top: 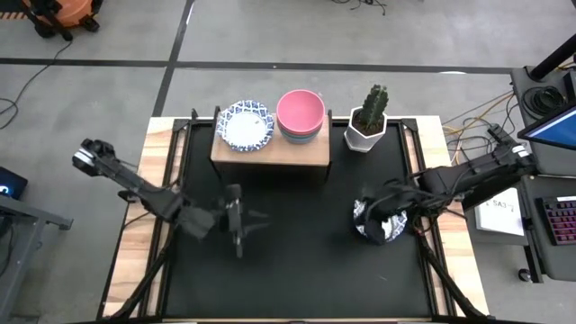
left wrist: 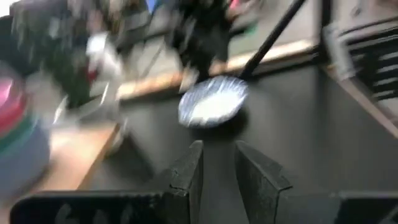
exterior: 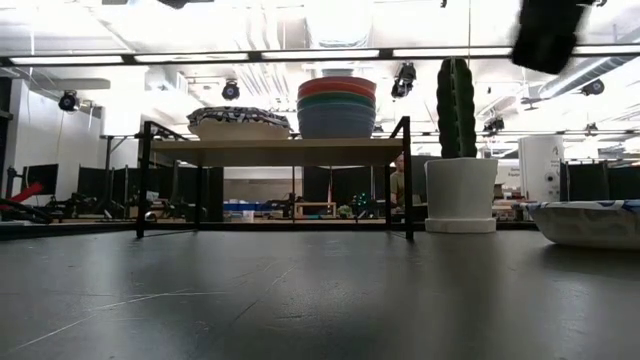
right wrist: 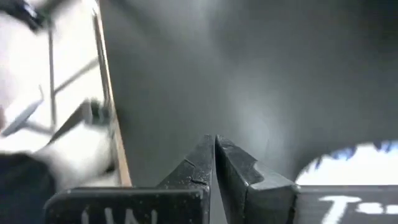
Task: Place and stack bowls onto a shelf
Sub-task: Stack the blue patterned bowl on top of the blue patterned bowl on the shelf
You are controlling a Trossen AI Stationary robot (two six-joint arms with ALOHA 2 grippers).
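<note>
My right gripper will open, grip its rim [right wrist: 312, 169] and hand the patterned bowl to my left gripper, as the bowl sits beside my shut right gripper, far from the matching stack.
On the light-wood shelf [top: 270, 153], a stack of white blue-patterned bowls [top: 244, 125] sits at the left. A stack of plain bowls with the pink one on top [top: 300, 113] sits at the right. One more patterned bowl [top: 389, 231] rests on its base on the black table, also seen in the low view as a patterned bowl [exterior: 590, 222]. My right gripper [top: 373, 216] hovers above this bowl, shut and empty [right wrist: 215, 146]. My left gripper [top: 256, 219] is narrowly open [left wrist: 219, 152] over bare table in front of the shelf, pointing at that bowl [left wrist: 211, 102].
A white faceted pot with a cactus [top: 367, 124] stands on the table just right of the shelf. The shelf's black legs [exterior: 405, 175] leave a gap under it. The table's wooden edges [top: 135, 225] run along both sides. Bare black table lies between the two grippers.
</note>
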